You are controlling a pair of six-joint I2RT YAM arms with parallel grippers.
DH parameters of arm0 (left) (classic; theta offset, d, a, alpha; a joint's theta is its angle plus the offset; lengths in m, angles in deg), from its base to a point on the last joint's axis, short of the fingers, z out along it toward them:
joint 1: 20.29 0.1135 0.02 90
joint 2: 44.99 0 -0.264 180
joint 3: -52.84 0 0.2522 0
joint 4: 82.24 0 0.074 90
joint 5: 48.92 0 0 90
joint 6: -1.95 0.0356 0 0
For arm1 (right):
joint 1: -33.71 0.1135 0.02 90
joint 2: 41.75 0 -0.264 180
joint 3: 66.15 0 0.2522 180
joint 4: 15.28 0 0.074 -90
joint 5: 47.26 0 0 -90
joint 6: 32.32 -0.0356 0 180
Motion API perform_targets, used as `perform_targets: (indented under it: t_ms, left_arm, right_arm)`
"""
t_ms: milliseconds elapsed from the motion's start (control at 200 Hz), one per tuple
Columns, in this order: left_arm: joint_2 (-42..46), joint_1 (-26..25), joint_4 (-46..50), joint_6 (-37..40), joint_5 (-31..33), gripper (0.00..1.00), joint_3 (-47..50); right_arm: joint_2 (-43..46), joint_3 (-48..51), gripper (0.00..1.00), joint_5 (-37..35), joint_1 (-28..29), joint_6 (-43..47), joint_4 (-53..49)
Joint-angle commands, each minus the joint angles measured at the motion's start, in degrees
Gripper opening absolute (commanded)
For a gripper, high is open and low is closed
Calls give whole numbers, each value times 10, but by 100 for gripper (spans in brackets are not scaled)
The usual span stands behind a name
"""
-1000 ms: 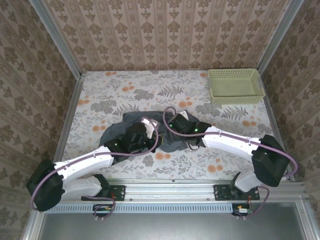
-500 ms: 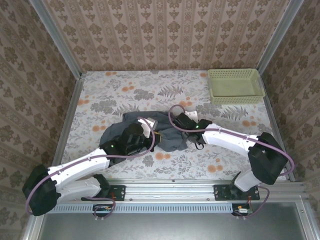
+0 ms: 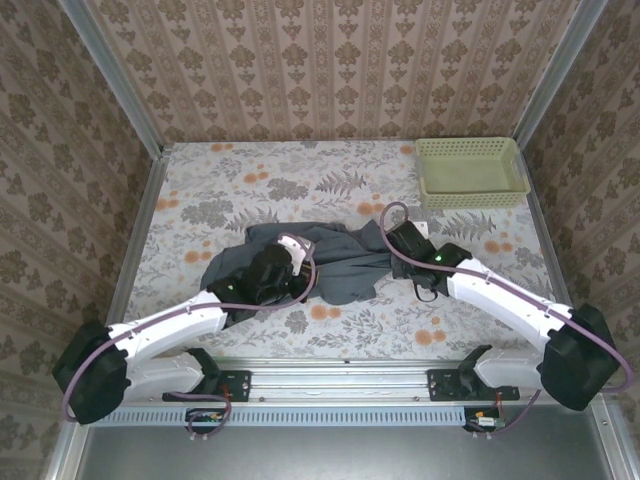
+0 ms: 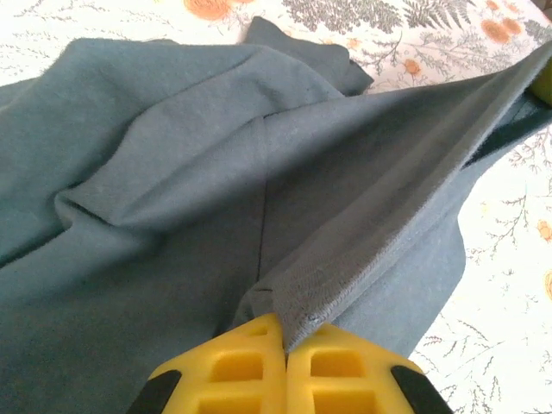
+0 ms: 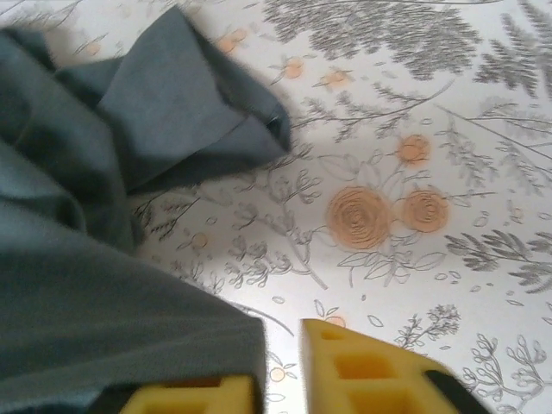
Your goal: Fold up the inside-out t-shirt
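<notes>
My left gripper pinches a fold of cloth mid-shirt while the t-shirt's outer end lies in a heap. So next my left gripper opens and takes the outer end's edge (image 3: 211, 272) before lifting.
The inside-out t-shirt (image 3: 335, 262) is a slate blue-grey heap in the middle of the flowered table, pulled out sideways between my two grippers. My left gripper (image 3: 287, 262) sits on its left part. In the left wrist view that gripper (image 4: 285, 332) is shut, its yellow fingers (image 4: 233, 366) pinching a fold of the t-shirt (image 4: 172, 172) that runs taut to the upper right. My right gripper (image 3: 398, 242) is at the shirt's right end. Its jaws (image 5: 280, 362) stand a narrow gap apart, with t-shirt (image 5: 103, 319) cloth draped over the left finger and the tablecloth showing through the gap.
A pale green basket (image 3: 470, 170) stands at the back right corner of the table (image 3: 250, 190). Patterned walls with metal rails close in the back and both sides. A loose flap of the shirt (image 5: 181, 121) lies ahead of the right gripper.
My right gripper has moved right and narrowed its jaws, and the shirt's right edge has stretched out with it. The left gripper has stayed shut on the fold, shifting only slightly.
</notes>
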Motion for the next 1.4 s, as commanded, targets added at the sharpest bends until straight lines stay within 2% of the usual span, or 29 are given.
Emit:
perform_targets:
  t_ms: [0,105,215,410,495,605,660,725,805,855,905,950,1040,1145,1285,1395]
  left_arm:
    - [-18,10,5,3,-11,2,-27]
    - [-43,9,-8,-4,-35,2,-44]
    - [-68,12,-14,-18,-33,1,-66]
    - [-100,45,-22,-35,-51,1,-99]
    - [-113,56,-28,-37,-75,1,-109]
    - [-123,56,-28,-32,-93,2,-119]
    - [-123,56,-26,-31,-97,2,-120]
    - [-121,55,-20,-29,-98,4,-120]
    - [-109,57,8,-25,-83,7,-118]
    - [-92,62,29,-23,-71,11,-113]
    - [-71,69,53,-24,-60,20,-104]
    - [-47,77,82,-25,-46,30,-94]
    - [11,107,152,-33,-11,51,-69]
    - [92,172,251,-64,25,66,-38]
    - [153,285,442,-172,120,78,-12]
    - [146,348,458,-192,96,80,25]
  right_arm:
    - [49,24,35,68,-10,41,37]
    - [72,24,45,106,-9,52,54]
    - [73,19,54,108,-8,58,56]
    - [71,62,79,138,-9,55,118]
    - [45,73,84,154,-9,42,145]
    - [-14,77,84,170,-8,19,179]
    - [-45,73,80,165,-9,8,190]
    - [-78,63,67,161,-9,7,200]
    - [-95,43,44,158,-9,9,191]
    - [-95,35,26,140,-9,9,178]
    - [-95,28,10,110,-8,12,154]
    - [-89,21,0,72,-10,17,128]
    - [-55,10,0,-6,-14,29,78]
    - [7,8,0,-84,-24,30,35]
    - [99,21,0,-142,-53,9,-13]
    - [159,46,0,-134,-77,7,-8]
